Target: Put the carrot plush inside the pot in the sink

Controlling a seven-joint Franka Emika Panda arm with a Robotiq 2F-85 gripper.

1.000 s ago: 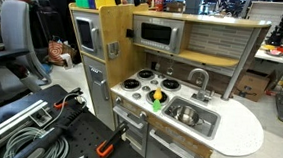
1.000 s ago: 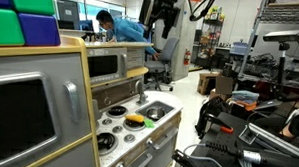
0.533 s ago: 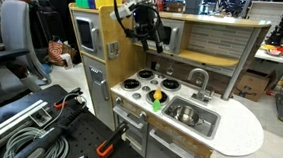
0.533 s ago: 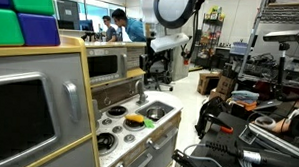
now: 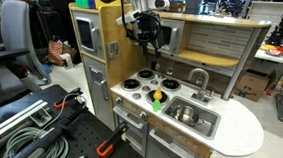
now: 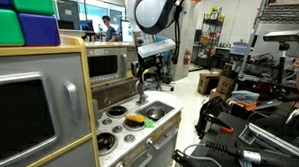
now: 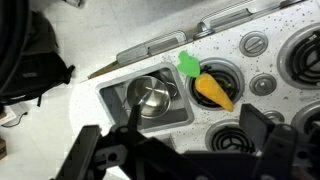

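My gripper closes next on the carrot plush's orange body (image 5: 159, 93) (image 7: 216, 94), toward the end opposite its green leaves.
The carrot plush (image 7: 213, 90), yellowish-orange with a green leafy end, lies on a stove burner beside the sink; it shows in both exterior views (image 5: 157, 97) (image 6: 136, 120). The shiny silver pot (image 7: 152, 98) sits in the sink (image 7: 112, 97), also seen in an exterior view (image 5: 184, 114). My gripper (image 7: 192, 112) hangs high above the stovetop, open and empty, with its fingers (image 7: 258, 122) spread wide. In both exterior views the gripper (image 5: 148, 36) (image 6: 148, 61) is well above the carrot plush, in front of the upper shelf.
The grey arched faucet (image 5: 198, 81) stands behind the sink. Black-and-white burner rings (image 7: 228, 142) and knobs (image 7: 255, 43) surround the carrot plush. A toy microwave (image 5: 157, 35) and a wooden shelf sit behind the gripper. A white round counter (image 5: 240, 134) juts out beside the sink.
The arm has come into both exterior views from above and has lowered towards the stovetop. The carrot plush and the pot have not moved.
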